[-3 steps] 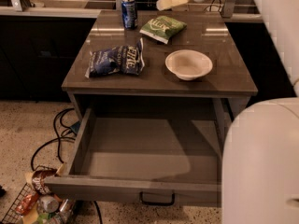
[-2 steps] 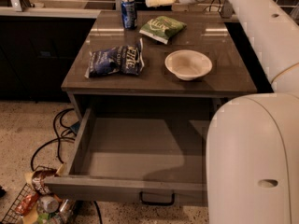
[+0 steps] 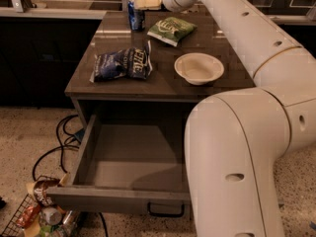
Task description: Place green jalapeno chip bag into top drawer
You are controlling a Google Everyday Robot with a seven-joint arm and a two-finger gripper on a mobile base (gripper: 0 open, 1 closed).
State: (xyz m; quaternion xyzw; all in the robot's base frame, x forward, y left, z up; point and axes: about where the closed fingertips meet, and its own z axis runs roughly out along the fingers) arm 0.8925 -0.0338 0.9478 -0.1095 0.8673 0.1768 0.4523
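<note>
The robot's gripper should close on the middle point(image 3: 171, 29) of the green jalapeno chip bag, between the blue can and the white bowl.
The green jalapeno chip bag point(image 3: 171, 29) lies flat at the back of the table top, right of a blue can. The top drawer point(image 3: 118, 200) is pulled out wide below the table and its inside is bare; the arm hides its right part. My gripper point(image 3: 148, 0) is up at the far back edge of the table, above and just right of the can and up-left of the green bag, apart from it. It holds nothing that I can see.
A blue can point(image 3: 136, 15) stands at the back left of the table point(image 3: 163, 89). A dark blue chip bag point(image 3: 123, 63) lies at the left, a white bowl point(image 3: 198, 68) at the right. Cables point(image 3: 59, 142) and a wire basket of trash point(image 3: 34, 216) are on the floor at the left.
My gripper has swung left along the table's back edge, from above the green bag's right side to beside the can. The arm now covers more of the drawer's right side.
</note>
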